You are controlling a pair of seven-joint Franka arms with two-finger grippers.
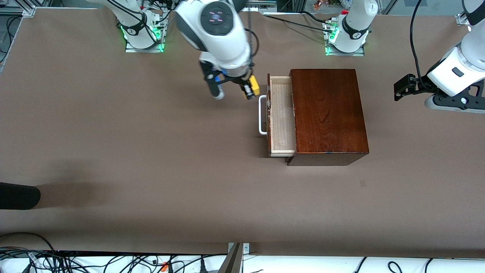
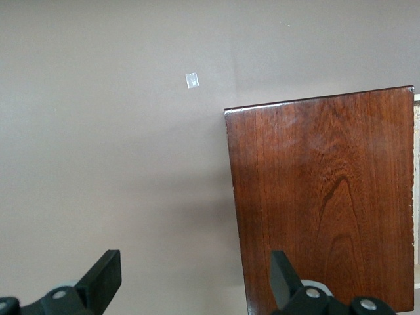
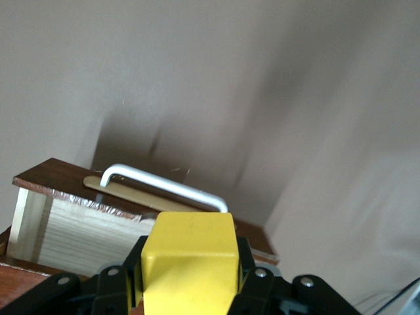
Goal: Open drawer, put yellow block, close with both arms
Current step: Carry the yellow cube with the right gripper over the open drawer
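Note:
I will release the yellow block with my right gripper in the drawer's pale tray, just inside the drawer handle's end (image 1: 280,102) nearest my base.
The drawer (image 1: 282,113) stands pulled out of the dark wooden box (image 1: 327,113), its pale tray bare and its white handle (image 1: 262,115) facing the right arm's end of the table. My right gripper (image 1: 250,91) is shut on the yellow block (image 1: 254,84), up in the air over the table just in front of the drawer, by one end of the handle. In the right wrist view the yellow block (image 3: 190,262) fills the jaws, with the handle (image 3: 164,187) and drawer front below. My left gripper (image 1: 401,89) waits open beside the box at the left arm's end, fingers (image 2: 105,272) wide apart.
A dark rounded object (image 1: 19,195) reaches in over the table edge at the right arm's end, nearer the front camera. A small patch of tape (image 1: 363,183) lies on the brown table (image 1: 151,151) nearer the camera than the box. Cables run along the front edge.

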